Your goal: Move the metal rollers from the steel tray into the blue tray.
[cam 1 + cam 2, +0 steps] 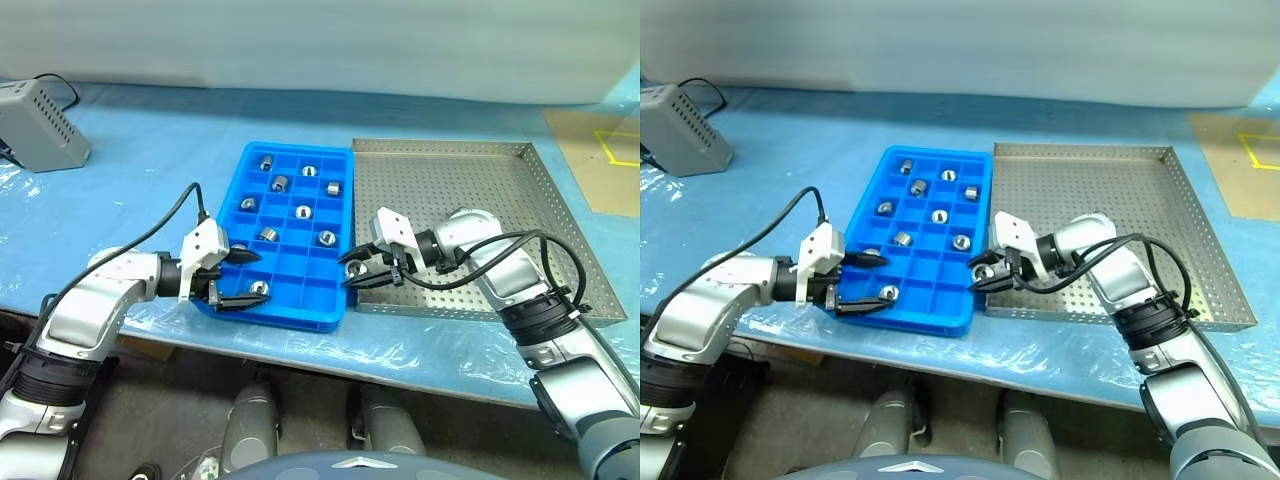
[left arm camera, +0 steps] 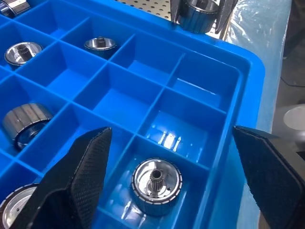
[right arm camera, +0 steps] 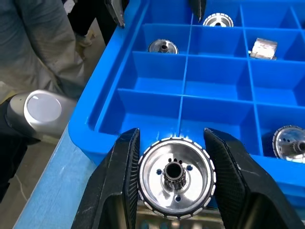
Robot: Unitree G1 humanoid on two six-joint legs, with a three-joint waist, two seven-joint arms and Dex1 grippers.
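My right gripper needs to release the metal roller, now held at the blue tray's rim, in the blue tray's near corner compartment (image 1: 317, 295) (image 3: 142, 114), next to the steel tray.
The blue tray (image 1: 290, 316) lies mid-table with several metal rollers in its compartments, one of them (image 1: 259, 288) in the near row. My left gripper (image 1: 250, 279) stands open over the tray's near left corner, its fingers straddling that roller (image 2: 156, 183) without touching it. My right gripper (image 1: 352, 272) is shut on another roller (image 3: 176, 177), held at the blue tray's near right rim, beside the steel tray (image 1: 480, 190). The steel tray's perforated floor holds one loose roller, mostly hidden behind my right arm.
A grey box (image 1: 40, 125) with a cable sits at the far left of the blue-covered table. A tan patch with yellow tape (image 1: 605, 150) lies at the far right. The table's front edge runs just below both trays.
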